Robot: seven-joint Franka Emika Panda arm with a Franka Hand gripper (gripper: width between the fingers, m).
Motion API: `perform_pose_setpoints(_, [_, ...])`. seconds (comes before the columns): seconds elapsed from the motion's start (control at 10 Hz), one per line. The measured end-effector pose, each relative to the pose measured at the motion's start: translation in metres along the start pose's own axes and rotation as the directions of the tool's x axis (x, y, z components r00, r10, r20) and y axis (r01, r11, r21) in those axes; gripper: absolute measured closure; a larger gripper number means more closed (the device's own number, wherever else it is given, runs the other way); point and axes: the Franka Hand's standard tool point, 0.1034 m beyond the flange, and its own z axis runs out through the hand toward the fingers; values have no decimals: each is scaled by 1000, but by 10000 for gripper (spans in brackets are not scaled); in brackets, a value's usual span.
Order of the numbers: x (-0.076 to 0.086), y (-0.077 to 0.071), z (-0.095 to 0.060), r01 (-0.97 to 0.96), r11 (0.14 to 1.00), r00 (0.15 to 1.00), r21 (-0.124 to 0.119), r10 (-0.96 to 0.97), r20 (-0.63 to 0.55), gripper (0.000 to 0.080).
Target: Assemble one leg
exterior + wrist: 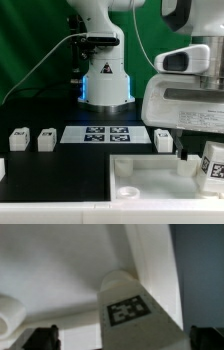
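Observation:
The tagged leg is slanted at the panel's corner, so my gripper will close around its tagged top [130, 311] and stand the leg upright before turning it in.
A white leg [135, 314] with a black-and-white tag stands between my fingers in the wrist view, over a corner of the wide white panel [60, 269]. My gripper [125, 339] is open: one dark fingertip [45, 336] stands well off the leg, the other is close beside it. In the exterior view the gripper [200, 158] is low at the right, with the tagged leg [213, 165] by the panel's [140, 180] near right corner. Three more legs stand on the black table: two at the exterior view's left [18, 138] [46, 139] and one [164, 140] near the gripper.
The marker board [108, 133] lies flat at the middle of the table, in front of the robot base [105, 85]. A rounded white shape [8, 314] shows at the edge of the wrist view. Dark table [200, 258] runs beside the panel's rim.

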Motion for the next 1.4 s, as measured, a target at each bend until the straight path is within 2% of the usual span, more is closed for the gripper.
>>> perform_pose_setpoints(0.1, [0,0,0,-16,1000,1000,4,16,0,151])
perform_pose_setpoints(0.3, [0,0,0,-44,999,999,3,44,0,392])
perform_pose_setpoints(0.4, [0,-1,0,-164,986,986,10,164,4,392])
perform_pose_setpoints(0.5, [0,-2,0,-270,963,963,12,270,6,510])
perform_pose_setpoints(0.7, [0,-1,0,-432,902,902,15,432,12,510])
perform_pose_setpoints(0.9, [1,1,2,-683,730,730,20,682,41,510])
perform_pose_setpoints(1.1, [1,2,2,-879,476,477,17,877,59,509])
perform_pose_setpoints(1.4, [0,-5,4,-998,64,65,14,994,93,508])
